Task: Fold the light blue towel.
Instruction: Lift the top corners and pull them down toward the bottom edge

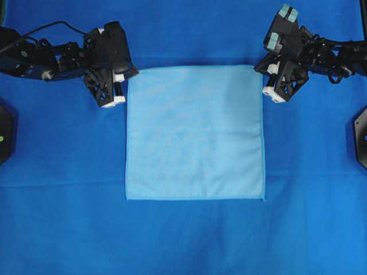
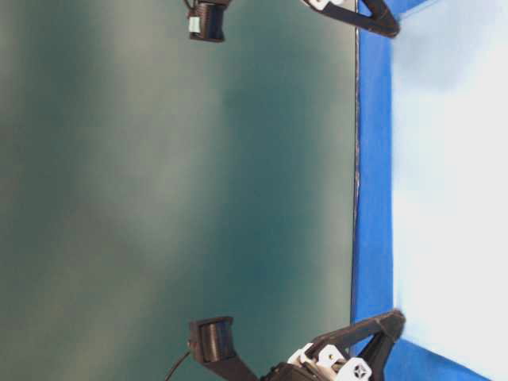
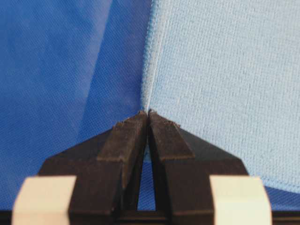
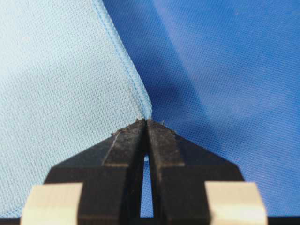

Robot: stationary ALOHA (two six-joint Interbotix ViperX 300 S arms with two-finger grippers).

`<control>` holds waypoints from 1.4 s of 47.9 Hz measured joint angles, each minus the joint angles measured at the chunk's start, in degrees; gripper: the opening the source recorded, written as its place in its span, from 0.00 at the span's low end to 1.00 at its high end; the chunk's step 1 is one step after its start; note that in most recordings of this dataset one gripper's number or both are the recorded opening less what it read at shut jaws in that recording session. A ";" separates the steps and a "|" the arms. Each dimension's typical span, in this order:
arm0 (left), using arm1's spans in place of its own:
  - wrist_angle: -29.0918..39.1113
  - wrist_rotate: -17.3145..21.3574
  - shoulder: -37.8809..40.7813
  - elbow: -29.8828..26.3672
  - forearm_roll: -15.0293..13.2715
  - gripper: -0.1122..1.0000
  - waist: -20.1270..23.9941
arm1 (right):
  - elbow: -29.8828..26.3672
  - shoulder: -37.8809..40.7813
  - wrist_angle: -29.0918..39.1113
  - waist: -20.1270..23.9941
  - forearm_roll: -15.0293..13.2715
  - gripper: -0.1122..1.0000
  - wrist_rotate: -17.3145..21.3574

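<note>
I should release the light blue towel's far corner with my left gripper on top of its near corner (image 1: 132,196), same side.
The light blue towel (image 1: 195,132) lies flat and square on the table in the overhead view. My left gripper (image 1: 129,74) is at its far left corner, and my right gripper (image 1: 259,66) is at its far right corner. In the left wrist view the left gripper (image 3: 147,113) is shut, its tips pinching the towel (image 3: 220,79) at its hemmed edge. In the right wrist view the right gripper (image 4: 147,121) is likewise shut on the hem of the towel (image 4: 56,79). The table-level view shows the towel (image 2: 452,198) as a pale sheet.
A large deep royal-blue sheet (image 1: 57,217) covers the table under the towel. Black arm bases sit at the left edge (image 1: 4,132) and the right edge (image 1: 361,134). Both arms reach in from the far corners.
</note>
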 measured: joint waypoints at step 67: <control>10.02 -16.35 -1.23 -1.23 -0.18 0.12 -35.16 | -0.09 -3.52 9.58 41.40 3.34 0.11 27.86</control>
